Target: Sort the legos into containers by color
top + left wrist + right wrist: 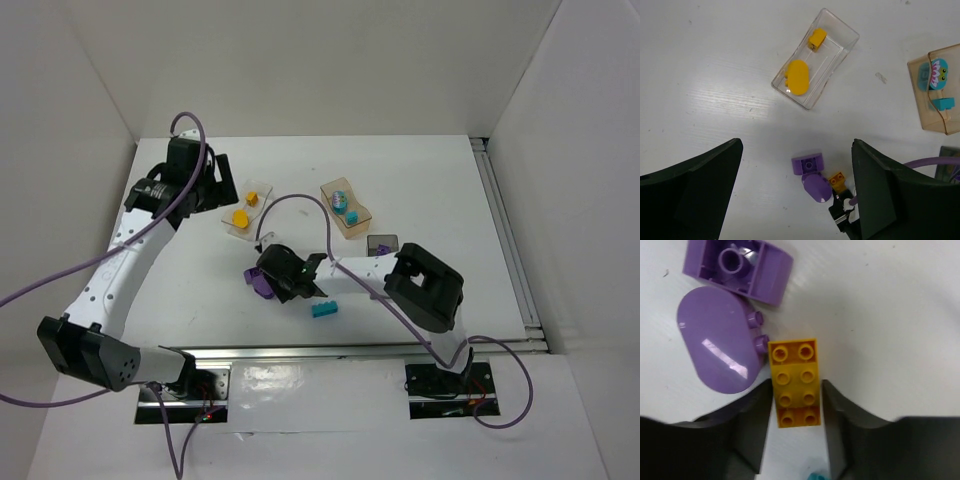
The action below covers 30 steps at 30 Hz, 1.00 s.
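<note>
A small yellow lego is in the clear container (257, 205). Next, my right gripper lets go of the yellow lego close against that small one.
In the right wrist view a yellow lego (794, 382), two studs wide, lies flat on the white table. My right gripper (796, 395) is shut on its long sides, its fingers (754, 415) flanking the brick's near half. Just left of it lie a purple oval lego (720, 352) and a purple curved lego (737, 267). My left gripper (796, 145) hangs open and empty above these pieces, near the clear container (840, 55), which holds two yellow legos (797, 77). The tan container (920, 92) holds cyan legos (939, 75).
A loose cyan lego (324, 309) lies on the table near the right arm. A dark grey container (382, 244) stands beside the right arm's forearm. The clear container (245, 210) and tan container (347, 207) sit mid-table. White walls enclose the table.
</note>
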Available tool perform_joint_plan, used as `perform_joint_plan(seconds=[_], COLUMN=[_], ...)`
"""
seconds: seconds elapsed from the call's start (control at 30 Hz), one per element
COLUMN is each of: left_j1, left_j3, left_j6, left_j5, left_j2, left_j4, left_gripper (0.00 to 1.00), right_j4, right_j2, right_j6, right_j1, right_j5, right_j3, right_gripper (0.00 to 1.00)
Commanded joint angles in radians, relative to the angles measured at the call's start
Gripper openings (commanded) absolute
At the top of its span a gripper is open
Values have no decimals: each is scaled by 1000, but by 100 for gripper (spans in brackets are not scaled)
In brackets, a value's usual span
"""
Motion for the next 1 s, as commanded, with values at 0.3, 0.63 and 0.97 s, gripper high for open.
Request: perform_joint_plan(seconds=[0.3,0.63,0.97], left_j1=[42,102,157], left_j3=[-34,-207,-216], left_j6=[-46,-195,-148], left_j5=[-6,-47,-80], left_j2=[-81,-221,-261], left_j4=[-12,-41,-63], left_gripper=[95,95,95], right_j4=[-13,-43,-79], right_j2=[-111,82,415], right_j6=[-28,-129,-149], right_j1=[-30,-139,-226], right_j5=[130,100,15], right_j3=[113,453,919], right_gripper=[29,29,33])
